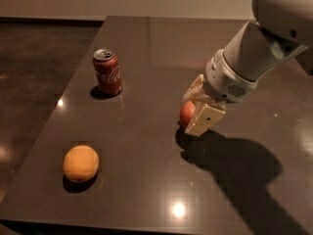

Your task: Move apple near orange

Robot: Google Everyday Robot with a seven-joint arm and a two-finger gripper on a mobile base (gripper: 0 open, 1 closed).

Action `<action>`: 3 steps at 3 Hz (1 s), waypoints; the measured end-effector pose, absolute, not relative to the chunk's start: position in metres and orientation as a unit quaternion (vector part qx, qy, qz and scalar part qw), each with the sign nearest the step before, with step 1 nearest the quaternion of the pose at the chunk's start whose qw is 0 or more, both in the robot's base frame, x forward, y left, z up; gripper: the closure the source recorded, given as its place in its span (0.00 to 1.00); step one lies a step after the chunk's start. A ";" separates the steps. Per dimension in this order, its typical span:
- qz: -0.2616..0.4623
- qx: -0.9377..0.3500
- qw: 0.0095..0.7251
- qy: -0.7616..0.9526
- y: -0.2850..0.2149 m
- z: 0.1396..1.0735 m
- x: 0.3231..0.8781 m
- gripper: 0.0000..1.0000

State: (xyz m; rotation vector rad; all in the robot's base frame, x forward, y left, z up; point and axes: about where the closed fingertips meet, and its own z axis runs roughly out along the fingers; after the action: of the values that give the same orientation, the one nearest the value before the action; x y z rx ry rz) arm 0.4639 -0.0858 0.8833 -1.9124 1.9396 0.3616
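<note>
Next, I let go of the red apple with my gripper beside the orange, on its side toward the table's middle (124, 147).
The red apple (186, 114) sits between the two cream fingers (206, 119) of my gripper (190, 115) at the middle of the dark table, with only its left side showing. The gripper is shut on the apple and holds it just above its shadow on the tabletop. The orange (80, 163) lies on the table near the front left corner, well to the left of and nearer than the apple. The white arm reaches in from the upper right.
A red Coca-Cola can (107, 72) stands upright at the left of the table (146, 195), beyond the orange. The table's left edge drops to a dark floor. The arm casts a large shadow to the right of the gripper.
</note>
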 end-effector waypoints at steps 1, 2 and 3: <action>0.144 -0.719 0.212 0.646 -0.039 0.908 0.440 1.00; 0.141 -0.748 0.216 0.611 -0.010 0.915 0.418 1.00; 0.129 -0.776 0.209 0.581 0.016 0.909 0.403 1.00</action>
State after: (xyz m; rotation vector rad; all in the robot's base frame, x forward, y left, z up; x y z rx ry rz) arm 0.4030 0.0159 0.9088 -2.1585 1.6168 0.3593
